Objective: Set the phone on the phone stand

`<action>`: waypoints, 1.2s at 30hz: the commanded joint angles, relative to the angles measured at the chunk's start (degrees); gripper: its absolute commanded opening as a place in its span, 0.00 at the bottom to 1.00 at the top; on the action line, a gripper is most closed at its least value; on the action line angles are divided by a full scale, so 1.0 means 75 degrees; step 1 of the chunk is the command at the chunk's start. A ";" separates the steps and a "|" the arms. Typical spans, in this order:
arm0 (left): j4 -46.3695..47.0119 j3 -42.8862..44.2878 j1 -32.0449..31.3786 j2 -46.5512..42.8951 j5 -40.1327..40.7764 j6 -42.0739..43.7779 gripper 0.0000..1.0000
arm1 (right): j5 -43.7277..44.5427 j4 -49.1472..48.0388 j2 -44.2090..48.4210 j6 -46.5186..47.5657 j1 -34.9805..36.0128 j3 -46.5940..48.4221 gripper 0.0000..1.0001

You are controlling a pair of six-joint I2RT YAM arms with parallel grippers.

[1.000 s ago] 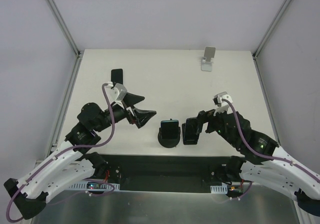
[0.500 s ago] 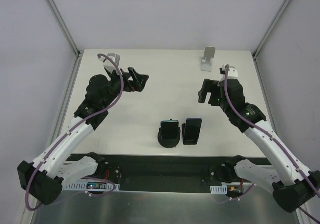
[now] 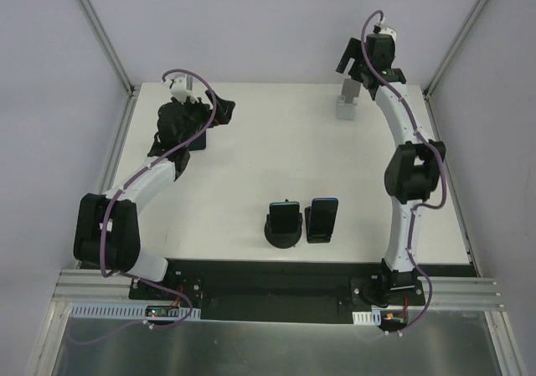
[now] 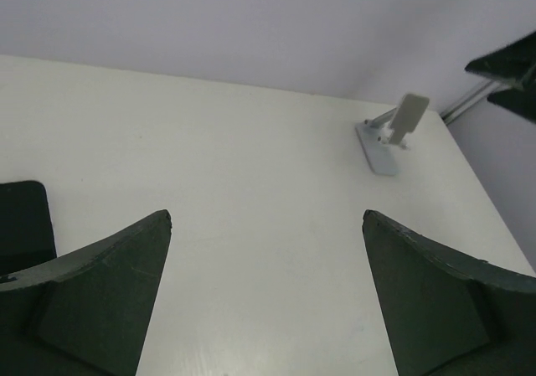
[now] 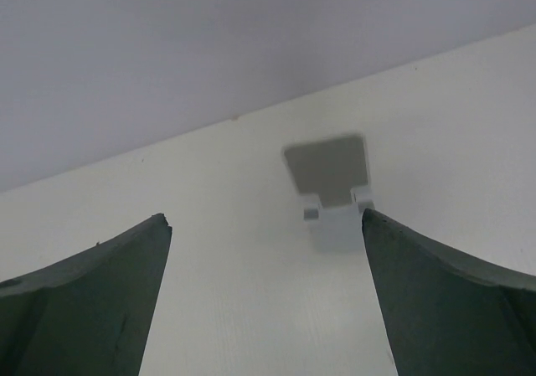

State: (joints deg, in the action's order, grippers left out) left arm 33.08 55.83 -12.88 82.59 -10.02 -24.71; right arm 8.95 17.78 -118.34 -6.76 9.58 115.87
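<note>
My right gripper will go to the white phone stand next and close on the upper backrest's two sides (image 3: 352,88) (image 5: 327,157), above the stand's small front hooks.
A black phone (image 4: 22,224) lies flat on the white table at the back left; in the top view it (image 3: 199,140) is partly under my left arm. My left gripper (image 3: 224,111) hovers just right of it, jaws wide open and empty (image 4: 266,217). The white phone stand (image 3: 347,105) stands empty at the back right, and also shows in the left wrist view (image 4: 390,136). My right gripper (image 3: 354,63) hangs above and behind that stand, open with nothing held (image 5: 266,217). The stand (image 5: 335,193) appears ahead between its fingertips.
At the front centre two dark phones rest on black stands, one (image 3: 284,222) beside the other (image 3: 322,218). Metal frame posts (image 3: 100,33) and grey walls close in the table's back and sides.
Both arms have swung away from the front centre to the back: the left to the flat phone at back left, the right up over the white stand. Both grippers stay open.
</note>
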 commanded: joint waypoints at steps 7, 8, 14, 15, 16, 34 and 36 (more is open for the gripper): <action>0.2936 -0.0800 0.0136 0.1245 -0.1756 -0.0185 0.90 | -0.0550 0.0302 -0.2455 0.1569 -0.0235 0.2751 1.00; 0.3285 -0.0800 0.0136 0.1490 -0.1862 -0.0279 0.90 | -0.0526 0.0104 -0.2386 0.1582 -0.0247 0.2448 1.00; 0.3628 -0.0577 0.0136 0.2043 -0.2331 -0.0912 0.88 | -0.0268 0.0182 -0.2899 0.1546 -0.0305 0.2713 0.99; 0.3652 -0.0577 0.0124 0.2043 -0.2343 -0.0924 0.88 | -0.0140 0.0230 -0.2970 0.1581 -0.0294 0.2877 1.00; 0.3687 -0.0600 0.0101 0.2032 -0.2355 -0.0924 0.88 | -0.0081 0.0219 -0.3017 0.1628 -0.0294 0.2890 1.00; 0.3816 -0.0788 -0.0005 0.1844 -0.2215 -0.0842 0.86 | 0.0166 -0.0707 -0.3861 0.1968 -0.0364 0.3358 1.00; 0.3804 -0.0812 -0.0005 0.1821 -0.2203 -0.0807 0.86 | 0.0190 -0.0765 -0.3885 0.1957 -0.0376 0.3359 0.96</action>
State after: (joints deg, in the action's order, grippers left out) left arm 58.02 49.36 -12.40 98.30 -25.74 -30.94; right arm 8.80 15.53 -147.15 6.98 7.03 137.62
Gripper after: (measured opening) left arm 0.868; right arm 0.992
